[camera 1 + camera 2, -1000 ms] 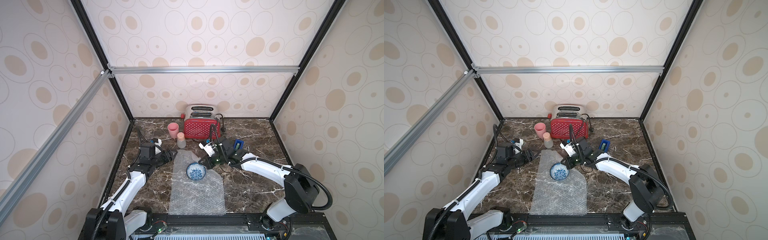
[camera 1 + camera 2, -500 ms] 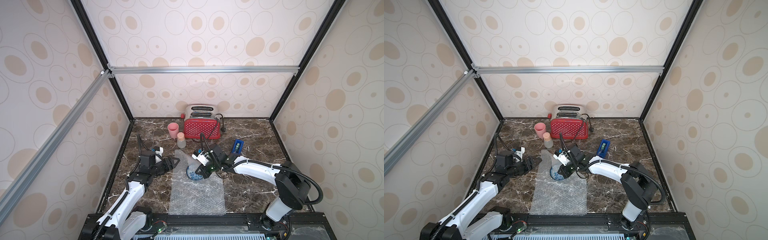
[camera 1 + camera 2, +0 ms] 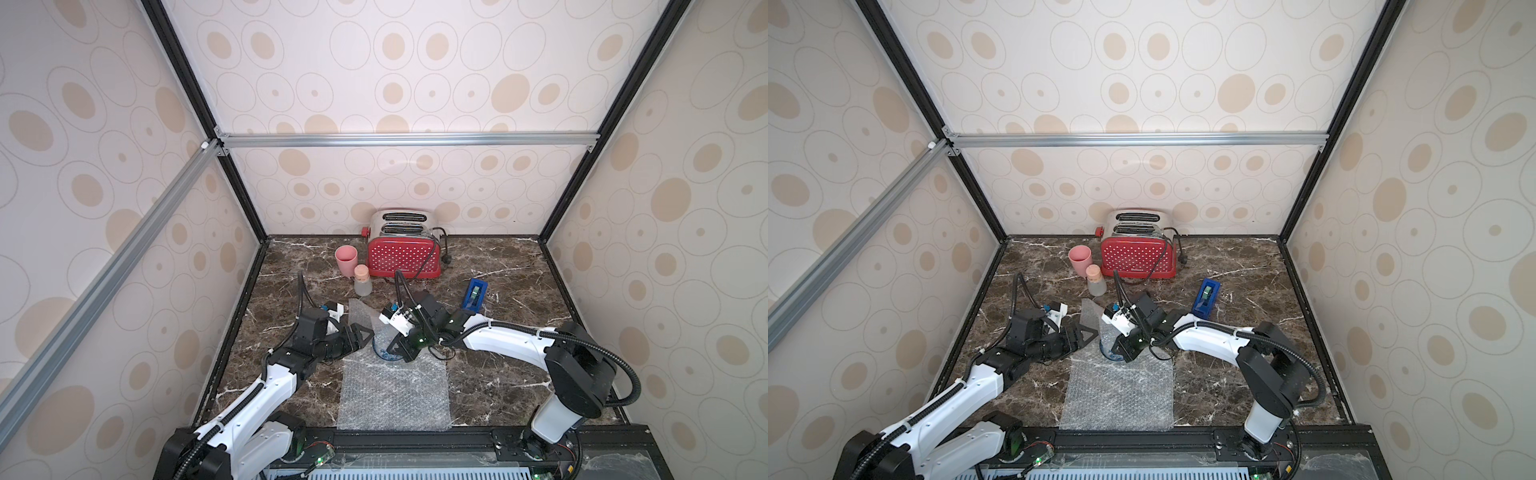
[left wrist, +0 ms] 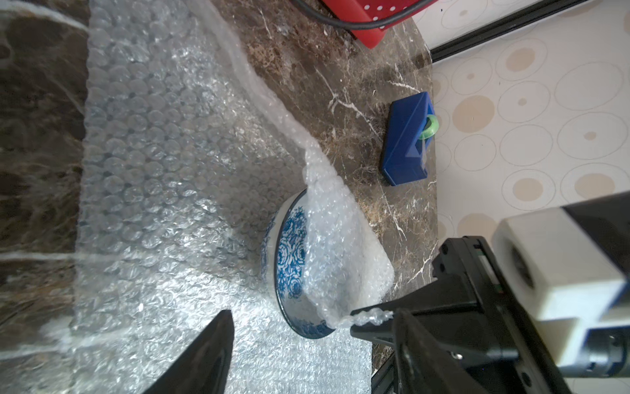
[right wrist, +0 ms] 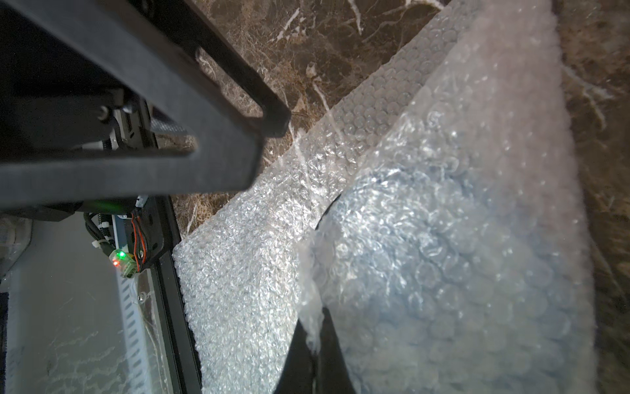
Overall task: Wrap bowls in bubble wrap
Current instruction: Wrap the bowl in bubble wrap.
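Next, I let go of the twisted bubble wrap corner with my right gripper over the near rim of the white bowl (image 3: pixel 385 357) (image 5: pixel 307 296).
The white bowl with blue flowers (image 4: pixel 289 259) stands on the far part of the bubble wrap sheet (image 3: pixel 392 395). In both top views only its rim (image 3: pixel 383 353) (image 3: pixel 1106 353) shows. My right gripper (image 3: pixel 394 347) (image 3: pixel 1122 347) is shut on a twisted corner of the bubble wrap (image 4: pixel 370 315). It holds that flap (image 5: pixel 443 238) folded over most of the bowl's mouth. My left gripper (image 3: pixel 360 338) (image 4: pixel 312 312) stands open just left of the bowl. Its fingers (image 4: pixel 211 351) are short of the bowl, above the wrap to its left, and hold nothing.
A red toaster (image 3: pixel 405 255) stands at the back wall, with its cord trailing forward. A pink cup (image 3: pixel 346 259) and a corked little bottle (image 3: pixel 363 284) are left of it. A blue tape dispenser (image 3: pixel 476 295) lies behind my right arm. Enclosure walls stand on three sides.
My right gripper has pulled the wrap's far corner forward and left over the bowl, which was fully uncovered a second ago. My left gripper has moved right, towards the bowl.
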Controlling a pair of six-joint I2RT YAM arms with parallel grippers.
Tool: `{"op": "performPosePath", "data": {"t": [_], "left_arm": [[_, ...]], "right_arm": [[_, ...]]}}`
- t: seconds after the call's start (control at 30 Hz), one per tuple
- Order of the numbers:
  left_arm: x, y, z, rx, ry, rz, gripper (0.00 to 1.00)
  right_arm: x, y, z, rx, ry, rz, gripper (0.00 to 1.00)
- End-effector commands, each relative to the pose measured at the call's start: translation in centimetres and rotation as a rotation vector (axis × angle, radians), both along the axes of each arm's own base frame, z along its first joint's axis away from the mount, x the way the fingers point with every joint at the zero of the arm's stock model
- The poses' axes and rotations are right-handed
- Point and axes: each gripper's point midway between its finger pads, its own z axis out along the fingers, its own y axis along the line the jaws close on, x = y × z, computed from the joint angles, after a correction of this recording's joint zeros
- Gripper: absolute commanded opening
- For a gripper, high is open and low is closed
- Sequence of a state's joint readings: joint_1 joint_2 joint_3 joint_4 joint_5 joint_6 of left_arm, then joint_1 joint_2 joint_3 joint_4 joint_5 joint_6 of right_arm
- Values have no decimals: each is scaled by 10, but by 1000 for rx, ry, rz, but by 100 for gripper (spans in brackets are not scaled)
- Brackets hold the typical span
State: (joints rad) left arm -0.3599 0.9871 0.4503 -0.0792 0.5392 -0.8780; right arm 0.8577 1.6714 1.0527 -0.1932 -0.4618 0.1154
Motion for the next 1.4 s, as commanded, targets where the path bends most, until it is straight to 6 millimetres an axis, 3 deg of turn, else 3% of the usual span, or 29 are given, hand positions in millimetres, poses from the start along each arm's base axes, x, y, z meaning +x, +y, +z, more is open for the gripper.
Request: {"op": "performPosePath", "data": {"t": [0.0, 0.47, 0.97, 1.37], "left_arm": [[-1, -7, -3, -5, 0, -3, 71], [-6, -26, -14, -59, 19, -41, 66], [-3, -30, -22, -61, 40, -36, 55], [0, -33, -25, -59, 46, -39, 46]], "right_arm": [[-7, 9, -4, 19, 21, 35, 3], [-14, 12, -9, 29, 42, 66, 4], [-19, 13, -13, 31, 62, 92, 9], [-20, 14, -17, 22, 71, 102, 19]]}}
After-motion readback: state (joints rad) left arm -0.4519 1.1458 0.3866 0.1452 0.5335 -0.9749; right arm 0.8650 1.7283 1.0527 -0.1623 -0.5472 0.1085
